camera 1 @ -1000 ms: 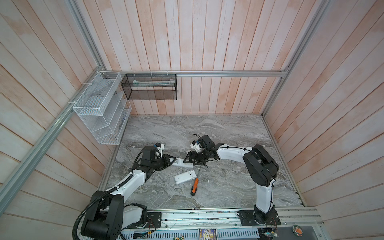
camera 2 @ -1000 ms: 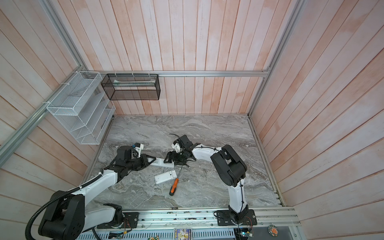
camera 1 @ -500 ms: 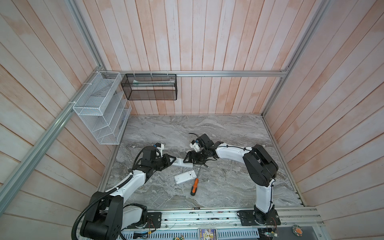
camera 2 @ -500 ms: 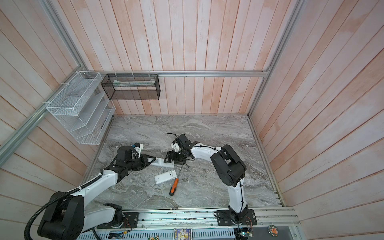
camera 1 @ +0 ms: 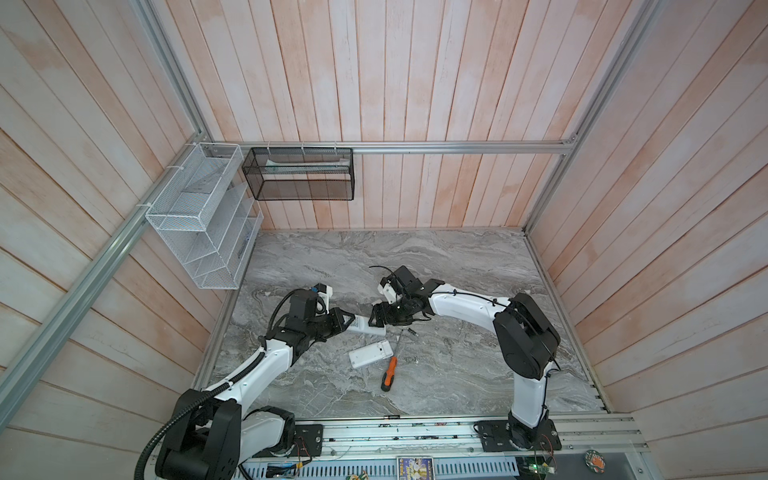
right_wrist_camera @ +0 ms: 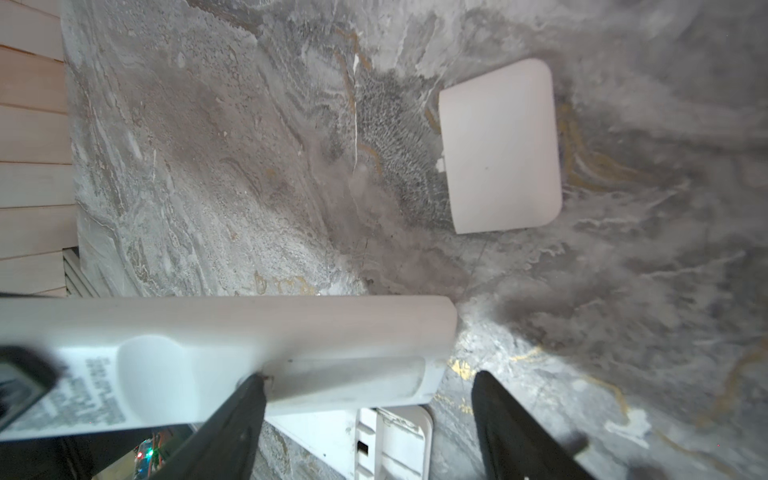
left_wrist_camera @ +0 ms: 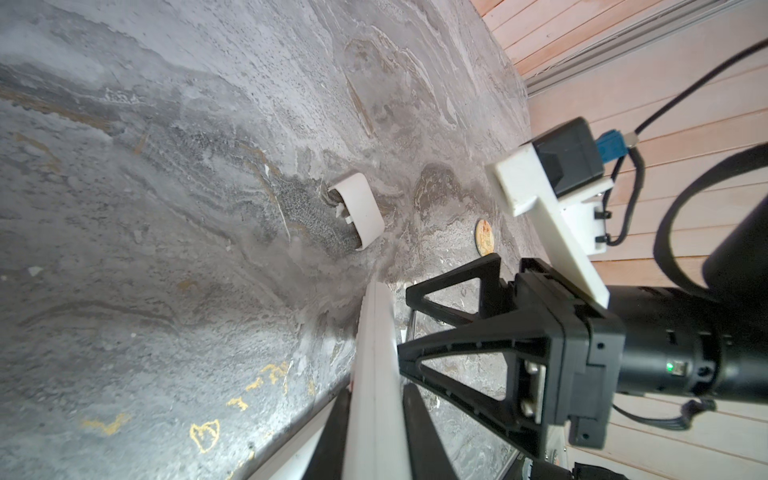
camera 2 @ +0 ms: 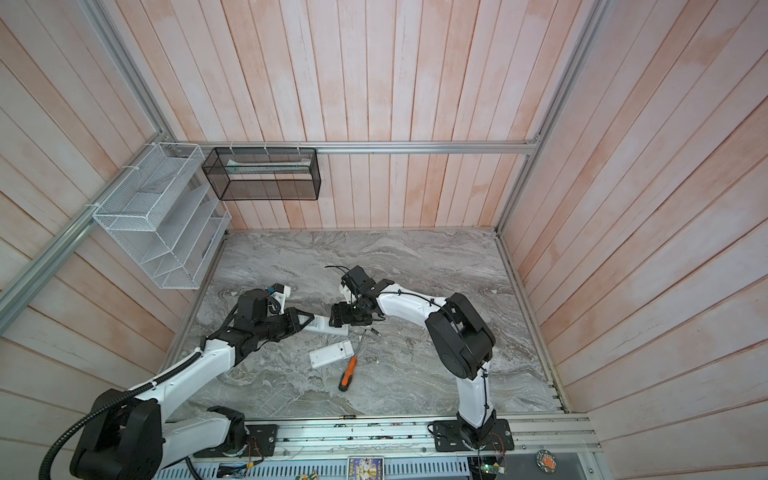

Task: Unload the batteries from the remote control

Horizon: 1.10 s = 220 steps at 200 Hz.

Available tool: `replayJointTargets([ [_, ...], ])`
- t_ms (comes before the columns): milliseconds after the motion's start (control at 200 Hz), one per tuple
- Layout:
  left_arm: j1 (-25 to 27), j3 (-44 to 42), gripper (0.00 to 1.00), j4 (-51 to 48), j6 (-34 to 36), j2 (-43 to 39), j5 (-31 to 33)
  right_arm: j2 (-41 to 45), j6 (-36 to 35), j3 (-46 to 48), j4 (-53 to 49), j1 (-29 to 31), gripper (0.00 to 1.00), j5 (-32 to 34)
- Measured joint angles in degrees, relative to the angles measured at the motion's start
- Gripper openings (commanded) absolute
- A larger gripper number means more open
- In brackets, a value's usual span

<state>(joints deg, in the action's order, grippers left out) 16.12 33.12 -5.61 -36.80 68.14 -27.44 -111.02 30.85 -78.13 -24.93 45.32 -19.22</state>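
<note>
The white remote control, now held just above the table, will be released by my left gripper on the marble (camera 1: 361,336), where it is to lie close along the far edge of the second white remote.
My left gripper (camera 1: 347,324) (camera 2: 305,322) (left_wrist_camera: 376,390) is shut on a white remote control (camera 1: 368,327) (camera 2: 328,324) (left_wrist_camera: 374,332), held just above the table and seen edge-on in the left wrist view. My right gripper (camera 1: 378,321) (camera 2: 337,318) (right_wrist_camera: 368,376) is open and straddles the remote's (right_wrist_camera: 249,332) free end. One finger (right_wrist_camera: 232,415) touches the edge of its back panel; the other (right_wrist_camera: 511,424) stands clear beyond the end. No batteries show in this remote. One small dark battery (camera 1: 411,331) (camera 2: 376,331) lies on the table to the right.
A second white remote (camera 1: 371,354) (camera 2: 331,354) (right_wrist_camera: 390,440) lies below the held one with its compartment open. An orange-handled screwdriver (camera 1: 390,372) (camera 2: 347,374) lies beside it. A loose white cover (left_wrist_camera: 357,212) (right_wrist_camera: 498,145) rests on the marble. Wire baskets (camera 1: 199,216) hang on the back-left walls.
My right gripper has shifted slightly left at the held remote's end. The left arm has shifted slightly, and the things on the table have not moved.
</note>
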Motion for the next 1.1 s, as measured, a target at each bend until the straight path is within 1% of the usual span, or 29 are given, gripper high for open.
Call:
replayJointTargets([
  [280,4.2,4.3,0.10,-5.5,3.0,0.0,6.0,2.5,-1.6,-1.1,-4.4,0.3,0.78,4.3],
  [460,5.2,6.2,0.10,-7.7,4.4,0.0,9.8,5.0,-2.3,-1.2,-8.0,-0.3,0.79,8.4],
  [735,5.4,6.7,0.10,-8.3,5.1,0.0,10.9,7.5,-3.3,-0.4,-11.8,-3.3,0.84,12.1],
  [885,5.4,6.8,0.10,-8.3,5.2,0.0,11.0,11.2,-4.0,0.3,-11.1,-4.3,0.86,11.0],
  [1100,5.4,6.8,0.10,-8.3,5.5,0.0,10.9,16.2,-4.1,5.7,-6.7,-6.5,0.87,4.3],
])
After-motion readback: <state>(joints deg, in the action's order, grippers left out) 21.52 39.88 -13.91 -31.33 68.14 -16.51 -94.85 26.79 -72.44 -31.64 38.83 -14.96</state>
